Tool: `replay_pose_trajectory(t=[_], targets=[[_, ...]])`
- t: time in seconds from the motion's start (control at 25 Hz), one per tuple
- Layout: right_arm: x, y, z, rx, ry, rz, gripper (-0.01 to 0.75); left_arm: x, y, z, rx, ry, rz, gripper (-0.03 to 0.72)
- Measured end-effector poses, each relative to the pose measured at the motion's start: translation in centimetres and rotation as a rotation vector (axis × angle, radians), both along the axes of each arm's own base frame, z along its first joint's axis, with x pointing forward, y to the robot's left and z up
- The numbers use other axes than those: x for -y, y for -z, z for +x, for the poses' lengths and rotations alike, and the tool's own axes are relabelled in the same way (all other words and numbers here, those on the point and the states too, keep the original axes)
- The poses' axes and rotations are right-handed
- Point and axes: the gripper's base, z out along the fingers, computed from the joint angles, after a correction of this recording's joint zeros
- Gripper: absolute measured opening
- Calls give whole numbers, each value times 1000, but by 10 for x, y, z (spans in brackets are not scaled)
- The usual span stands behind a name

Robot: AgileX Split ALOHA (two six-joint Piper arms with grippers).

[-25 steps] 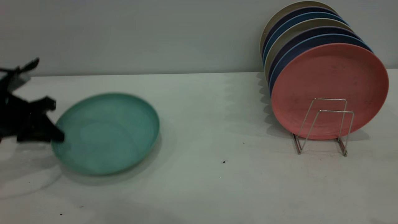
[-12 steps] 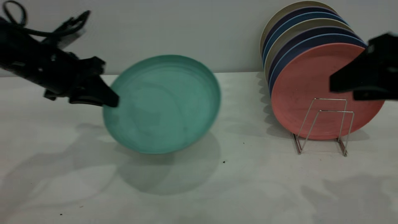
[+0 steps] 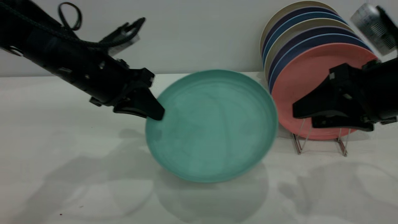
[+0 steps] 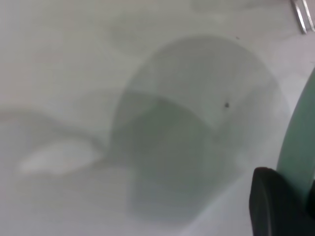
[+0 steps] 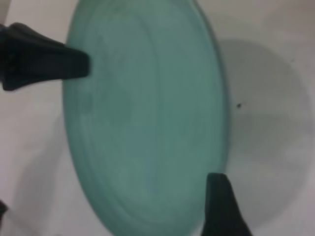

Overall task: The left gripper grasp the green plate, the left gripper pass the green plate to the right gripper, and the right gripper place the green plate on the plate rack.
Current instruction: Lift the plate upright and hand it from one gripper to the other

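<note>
My left gripper is going to let go of the green plate, which now hangs tilted, still in my left gripper's hold, above the table beside the salmon-pink plate (image 3: 242, 128).
The green plate (image 3: 211, 124) hangs tilted above the table, its face toward the exterior camera. My left gripper (image 3: 157, 113) is shut on the plate's left rim. In the left wrist view one black finger (image 4: 270, 201) lies against the green plate's edge (image 4: 300, 142). My right gripper (image 3: 303, 118) is open just right of the plate, a short gap off its rim, in front of the plate rack (image 3: 342, 146). In the right wrist view the green plate (image 5: 147, 118) fills the middle, with one right finger (image 5: 219, 201) near its rim and the left gripper's finger (image 5: 49, 61) on the far rim.
A salmon-pink plate (image 3: 311, 77) stands at the front of the rack, with several blue, purple and beige plates (image 3: 298, 28) upright behind it. The white table (image 3: 77, 171) runs back to a grey wall.
The left gripper has lifted the green plate off the table and carried it right toward the rack. The right gripper has come in from the right and moved closer to the plate.
</note>
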Motion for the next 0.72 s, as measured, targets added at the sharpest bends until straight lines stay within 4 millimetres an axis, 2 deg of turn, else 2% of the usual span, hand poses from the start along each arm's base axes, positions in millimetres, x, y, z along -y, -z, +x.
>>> replay_pose_trajectory(t=[0.28, 0.4, 0.48, 0.64, 0.72], targets=[[-3, 14, 2, -50, -18, 41, 479, 24, -1, -8, -11, 29, -29, 13], [-4, 16, 1, -57, -24, 52, 444, 34, -2, -13, -12, 57, -31, 13], [-5, 15, 1, -55, -29, 64, 368, 37, -2, -14, -15, 66, -35, 13], [-5, 15, 1, -55, -29, 67, 104, 37, -2, -14, -17, 53, -44, 13], [-3, 17, 2, -61, -14, 48, 64, 37, -4, -13, -21, 35, -65, 14]])
